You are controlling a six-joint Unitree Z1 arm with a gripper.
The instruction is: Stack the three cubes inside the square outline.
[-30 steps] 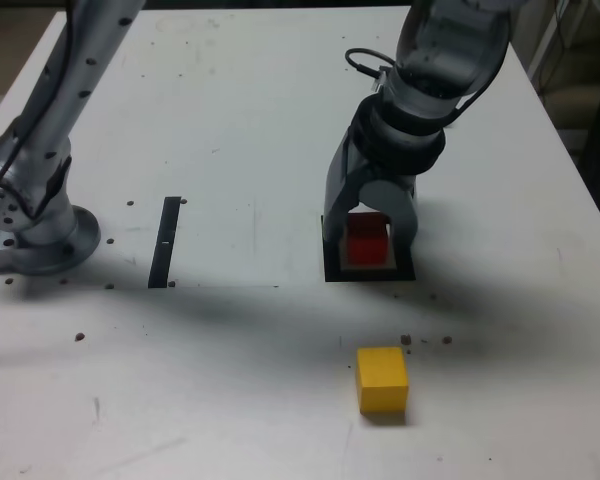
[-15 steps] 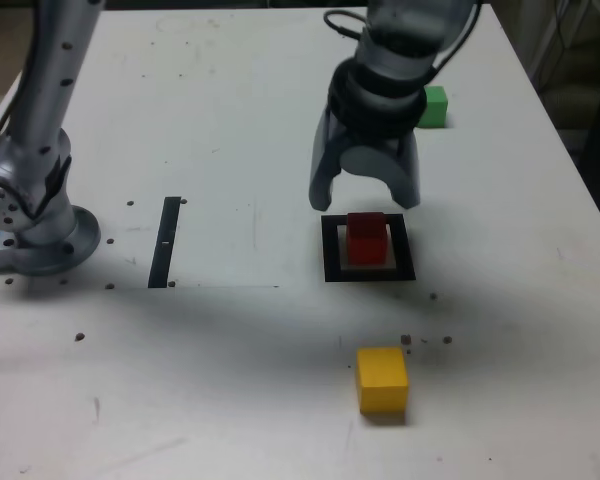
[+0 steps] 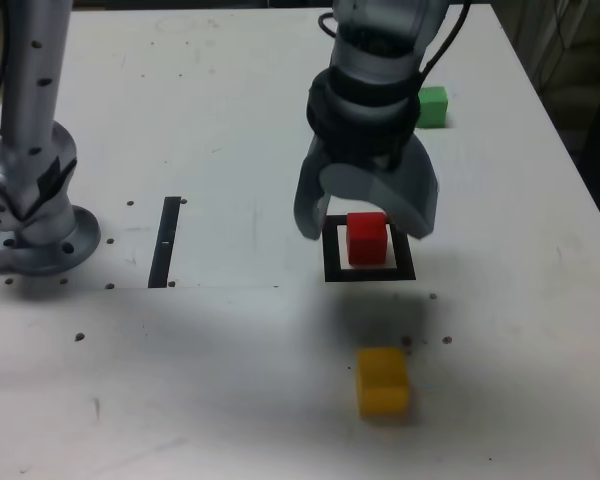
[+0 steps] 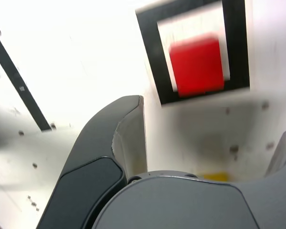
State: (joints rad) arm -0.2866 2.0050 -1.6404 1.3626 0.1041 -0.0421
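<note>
My gripper should close on the opposite sides of the yellow cube [image 3: 382, 383] [image 4: 217, 176], since the red cube is already inside the square outline.
The red cube [image 3: 367, 239] sits alone inside the square outline [image 3: 331, 273], free of any grip. My gripper [image 3: 366, 222] hangs above it, open wide, one finger on each side of the cube and nothing between them. The yellow cube [image 3: 382, 381] lies on the table nearer the camera, in the arm's shadow. The green cube [image 3: 433, 105] rests at the far side, just right of the arm in the exterior view. In the wrist view the red cube [image 4: 198, 64] shows blurred within the square outline [image 4: 150, 52], beyond one grey finger [image 4: 126, 138], and a sliver of the yellow cube [image 4: 214, 176] peeks over the gripper body.
A thin black strip [image 3: 165, 241] is stuck to the white table at the exterior view's left. The arm's round base [image 3: 40, 235] stands at the left edge. Small dark specks dot the table [image 3: 230, 380].
The gripper has opened, let go of the red cube in the outline and risen above it. The green cube, hidden by the arm before, now shows.
</note>
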